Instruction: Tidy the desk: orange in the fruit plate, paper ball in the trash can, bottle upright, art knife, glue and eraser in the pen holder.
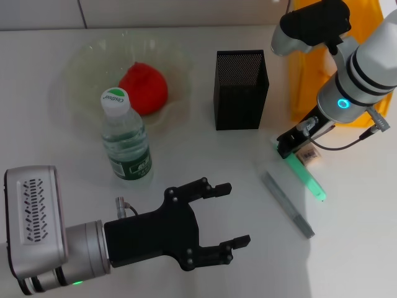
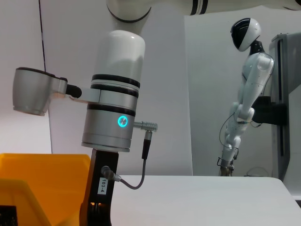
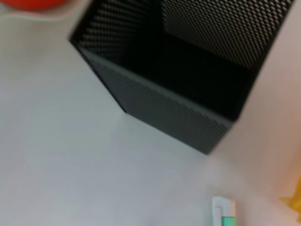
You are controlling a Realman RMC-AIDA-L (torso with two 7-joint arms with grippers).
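My right gripper is going to release the green stick inside the black pen holder [image 1: 224, 71] [image 3: 120, 40], along the side of the holder that is nearest the fruit plate.
The orange [image 1: 144, 87] lies in the clear fruit plate [image 1: 84, 68] at the back left. In front of the plate the bottle [image 1: 125, 138] stands upright. The black mesh pen holder [image 1: 240, 90] [image 3: 188, 70] is at the back middle. My right gripper [image 1: 290, 145] is low to the right of the holder, shut on one end of a green translucent stick [image 1: 308, 179] [image 3: 224, 213], which looks like the glue. The slim grey art knife [image 1: 286, 204] lies flat nearby. The small beige eraser [image 1: 309, 157] sits beside the gripper. My left gripper [image 1: 231, 214] hovers open at the front. The paper ball is out of view.
The yellow trash can [image 1: 319, 65] [image 2: 37, 188] stands at the back right behind my right arm [image 2: 113, 117]. The white table [image 1: 205, 161] reaches the wall at the back. Another robot [image 2: 244, 94] stands far off beyond the table.
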